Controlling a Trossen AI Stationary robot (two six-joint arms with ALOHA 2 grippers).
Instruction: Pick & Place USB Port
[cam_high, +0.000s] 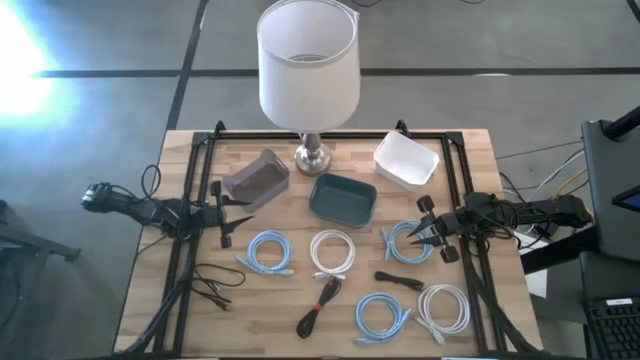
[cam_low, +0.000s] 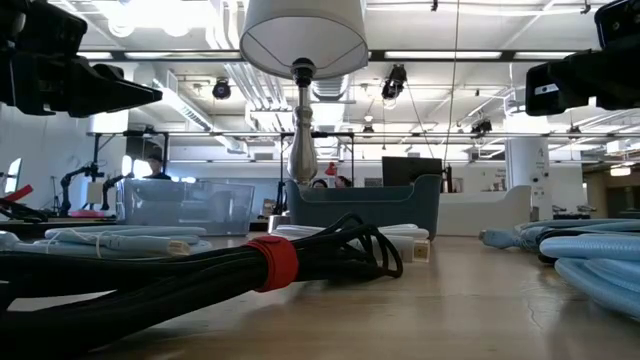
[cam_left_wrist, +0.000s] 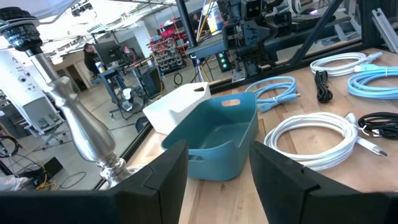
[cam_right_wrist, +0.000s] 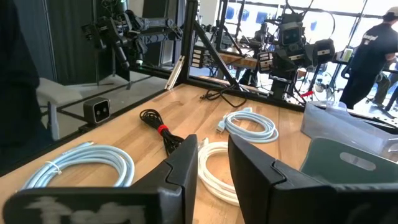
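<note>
The robot's left gripper should grip the tied part (cam_high: 274, 270) just behind the plug of the light blue coil that is nearest the clear grey bin.
Several coiled cables lie flat on the wooden table: light blue coils (cam_high: 268, 250) (cam_high: 410, 240) (cam_high: 383, 318), white coils (cam_high: 332, 252) (cam_high: 445, 308), a black cable with a red tie (cam_high: 320, 305) (cam_low: 270, 262) and a short black cable (cam_high: 400, 280). My left gripper (cam_high: 235, 218) (cam_left_wrist: 219, 180) is open and hovers left of the coils, pointing at the teal bin (cam_left_wrist: 217, 137). My right gripper (cam_high: 432, 232) (cam_right_wrist: 212, 165) is open and hangs above the right blue coil. Neither touches anything.
Along the far side stand a clear grey bin (cam_high: 258, 180), a dark teal bin (cam_high: 343, 198), a white bin (cam_high: 406, 160) and a lamp (cam_high: 308, 60) on a metal base (cam_high: 313, 155). A thin black cable (cam_high: 215, 285) lies near the left. A black frame rail (cam_high: 190, 200) borders the table.
</note>
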